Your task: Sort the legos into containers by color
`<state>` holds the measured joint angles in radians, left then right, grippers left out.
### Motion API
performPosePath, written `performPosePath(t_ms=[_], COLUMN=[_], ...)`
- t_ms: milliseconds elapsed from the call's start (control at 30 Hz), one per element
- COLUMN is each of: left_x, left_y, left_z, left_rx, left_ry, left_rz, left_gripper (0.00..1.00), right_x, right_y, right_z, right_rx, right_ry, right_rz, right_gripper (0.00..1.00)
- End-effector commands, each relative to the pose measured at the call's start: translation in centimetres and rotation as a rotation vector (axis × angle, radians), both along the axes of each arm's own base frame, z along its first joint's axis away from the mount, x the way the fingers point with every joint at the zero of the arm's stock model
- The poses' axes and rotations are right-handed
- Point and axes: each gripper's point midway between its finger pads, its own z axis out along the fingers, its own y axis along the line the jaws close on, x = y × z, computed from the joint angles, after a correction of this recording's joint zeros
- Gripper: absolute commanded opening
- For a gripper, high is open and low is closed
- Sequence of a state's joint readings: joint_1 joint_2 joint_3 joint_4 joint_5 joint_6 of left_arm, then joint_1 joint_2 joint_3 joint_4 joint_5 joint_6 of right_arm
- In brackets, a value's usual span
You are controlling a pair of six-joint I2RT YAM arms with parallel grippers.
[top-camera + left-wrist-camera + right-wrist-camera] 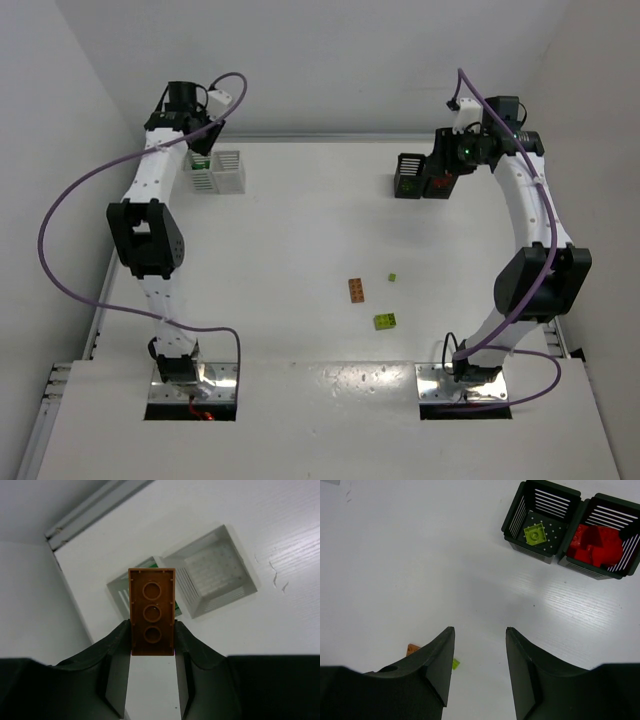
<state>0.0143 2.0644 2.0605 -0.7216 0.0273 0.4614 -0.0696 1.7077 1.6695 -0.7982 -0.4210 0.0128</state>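
Note:
The robot's left gripper should release the orange-brown lego in the bare white bin [230, 164] [211, 565], next to the white bin that holds green.
My left gripper [203, 145] [151, 625] is shut on an orange-brown lego [152, 611] and holds it above the white containers [220, 172]. In the left wrist view the right white bin [216, 577] looks bare, and the left white bin [119, 591] shows dark green at its edge, mostly hidden by the brick. My right gripper [443, 170] [479, 630] is open and empty beside the black containers [410, 176]. One black bin [517, 515] holds a lime lego [535, 534]; the other [600, 505] holds red legos [595, 542].
On the table's middle lie an orange-brown lego [356, 290], a tiny lime piece [392, 277] and a lime green lego [385, 321]. The orange one [412, 649] and the tiny lime piece [455, 664] peek from behind my right fingers. Walls stand close behind both bin pairs.

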Motion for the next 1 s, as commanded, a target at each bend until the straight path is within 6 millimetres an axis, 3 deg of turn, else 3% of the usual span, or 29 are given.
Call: performPosePath(t_ms=[0, 333, 567, 667, 967], left_x=[-0.3, 1.3, 1.1, 1.1, 1.7], left_y=[-1.1, -1.6, -2.3, -2.3, -3.0], left_z=[0.1, -3.6, -5.0, -5.0, -5.4], left_rx=[-0.059, -0.104, -0.11, -0.11, -0.12], left_ry=[0.035, 0.085, 0.118, 0.118, 0.108], left_rz=[-0.004, 0.013, -0.001, -0.001, 0.031], left_gripper=[0.01, 0.01, 0.01, 0.06, 0.36], right_x=[-0.3, -0.1, 0.2, 0.4, 0.0], right_y=[0.6, 0.6, 0.9, 0.9, 1.1], right_z=[1.7, 0.8, 0.7, 0.6, 0.2], right_rx=[0.02, 0.015, 0.016, 0.016, 0.024], right_ry=[-0.042, -0.026, -0.016, -0.016, 0.003], right_rz=[0.009, 0.015, 0.024, 0.024, 0.03], right_gripper=[0.46, 0.46, 0.46, 0.46, 0.46])
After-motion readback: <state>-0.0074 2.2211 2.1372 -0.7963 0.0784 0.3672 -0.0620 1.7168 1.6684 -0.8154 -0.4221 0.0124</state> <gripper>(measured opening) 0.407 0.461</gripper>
